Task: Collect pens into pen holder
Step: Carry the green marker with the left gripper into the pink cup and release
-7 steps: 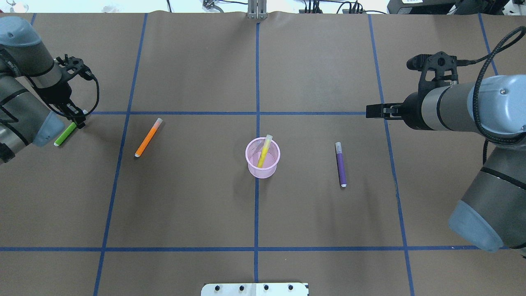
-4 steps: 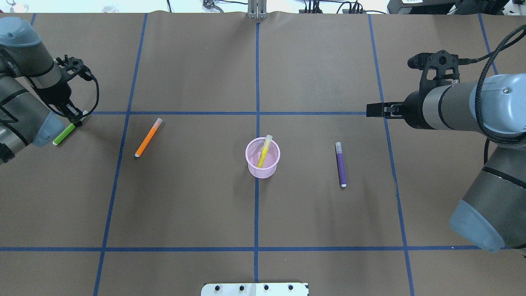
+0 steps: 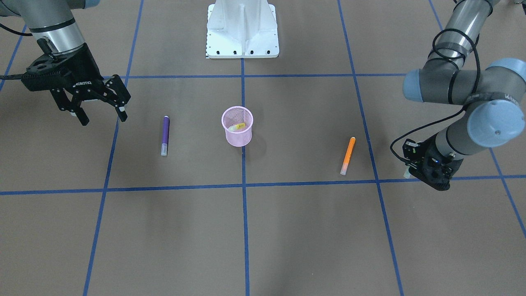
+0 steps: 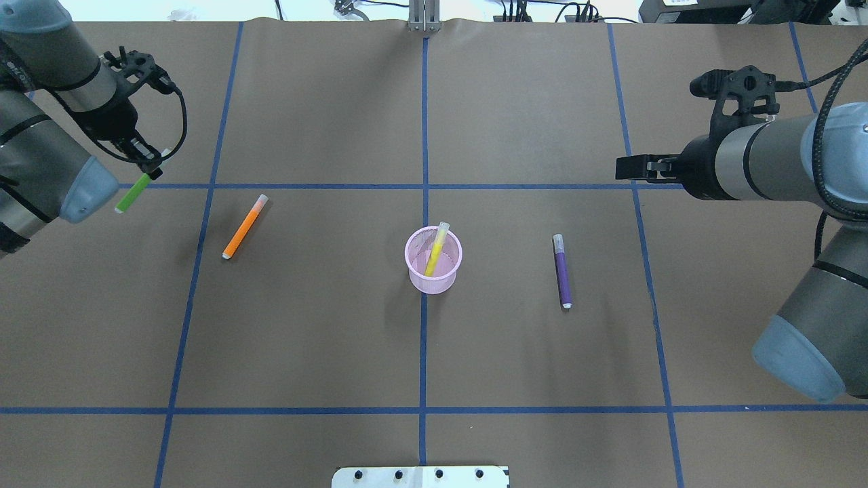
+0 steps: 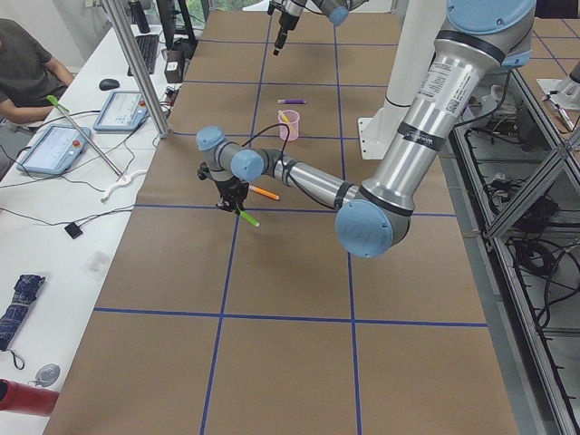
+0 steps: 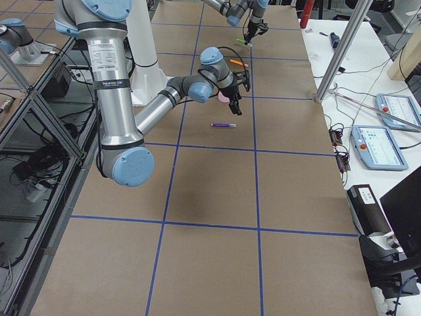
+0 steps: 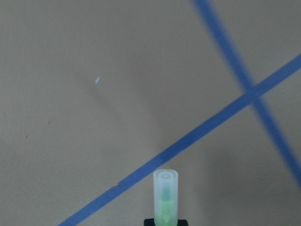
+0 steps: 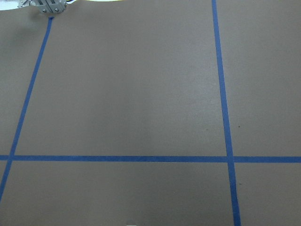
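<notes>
I should use my left gripper to release the green pen inside the pink mesh pen holder [image 3: 238, 126], beside the yellow pen.
My left gripper [image 4: 150, 169] is shut on the cap end of the green pen [image 4: 131, 194] and holds it tilted above the table at the far left. The pen also shows in the left wrist view [image 7: 165, 200] and in the exterior left view [image 5: 247, 218]. The orange pen [image 4: 245, 226] lies flat to the left of the pink mesh pen holder [image 4: 444, 279]. The purple pen [image 4: 562, 271] lies flat to its right. A yellow pen [image 4: 436, 247] leans inside the holder. My right gripper [image 3: 103, 120] is open and empty, above the table beyond the purple pen.
Blue tape lines [image 4: 424, 135] split the brown table cover into squares. The robot's white base plate [image 3: 242, 28] stands at the near edge. An operator and tablets [image 5: 54, 145] are on a side bench beyond the far edge.
My left gripper has lifted the green pen off the table and carried it away from the robot and a little toward the centre. The right arm has drifted slightly outward.
</notes>
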Controlling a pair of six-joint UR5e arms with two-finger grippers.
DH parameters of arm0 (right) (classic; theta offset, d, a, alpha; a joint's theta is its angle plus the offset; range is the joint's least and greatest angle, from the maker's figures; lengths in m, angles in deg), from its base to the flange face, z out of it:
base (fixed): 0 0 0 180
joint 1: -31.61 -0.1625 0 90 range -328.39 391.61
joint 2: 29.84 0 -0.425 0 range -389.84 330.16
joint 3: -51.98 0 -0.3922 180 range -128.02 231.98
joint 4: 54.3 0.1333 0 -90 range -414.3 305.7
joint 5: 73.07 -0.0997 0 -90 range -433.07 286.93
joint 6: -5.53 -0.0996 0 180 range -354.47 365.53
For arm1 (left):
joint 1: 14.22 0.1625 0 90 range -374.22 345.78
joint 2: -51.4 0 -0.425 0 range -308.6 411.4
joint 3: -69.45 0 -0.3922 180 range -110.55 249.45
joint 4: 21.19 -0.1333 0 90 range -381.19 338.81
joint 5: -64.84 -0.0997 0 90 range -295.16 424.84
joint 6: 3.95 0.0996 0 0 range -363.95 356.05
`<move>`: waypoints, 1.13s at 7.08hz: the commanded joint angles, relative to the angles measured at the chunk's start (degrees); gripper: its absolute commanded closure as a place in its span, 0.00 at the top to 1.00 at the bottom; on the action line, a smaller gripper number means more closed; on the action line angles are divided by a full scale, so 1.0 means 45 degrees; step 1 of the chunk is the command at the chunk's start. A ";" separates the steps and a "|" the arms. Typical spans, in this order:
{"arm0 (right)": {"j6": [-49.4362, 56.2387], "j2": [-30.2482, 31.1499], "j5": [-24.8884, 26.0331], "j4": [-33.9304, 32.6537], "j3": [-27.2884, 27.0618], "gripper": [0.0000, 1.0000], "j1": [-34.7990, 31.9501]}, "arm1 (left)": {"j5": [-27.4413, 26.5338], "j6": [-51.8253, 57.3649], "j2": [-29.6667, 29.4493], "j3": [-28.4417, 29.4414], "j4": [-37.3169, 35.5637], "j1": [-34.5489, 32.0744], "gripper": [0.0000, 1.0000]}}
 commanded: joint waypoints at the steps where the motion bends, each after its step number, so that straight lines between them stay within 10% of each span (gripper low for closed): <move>1: 0.0543 0.0135 -0.0122 -0.0039 0.0118 1.00 -0.0330 | -0.0102 -0.2805 -0.2300 -0.1107 -0.0124 0.0913 0.00; 3: 0.1152 0.0350 -0.0200 -0.0020 0.0488 1.00 -0.0469 | -0.0877 -0.5519 -0.3966 -0.1224 0.1388 0.2319 0.00; 6: 0.1114 0.0370 -0.0181 -0.0020 0.0588 1.00 -0.0449 | -0.8254 -0.5665 -0.3915 -0.0991 0.5672 0.6143 0.00; 8: 0.1094 0.0370 -0.0181 -0.0020 0.0627 1.00 -0.0449 | -0.8287 -0.5704 -0.3993 -0.1126 0.5734 0.6153 0.00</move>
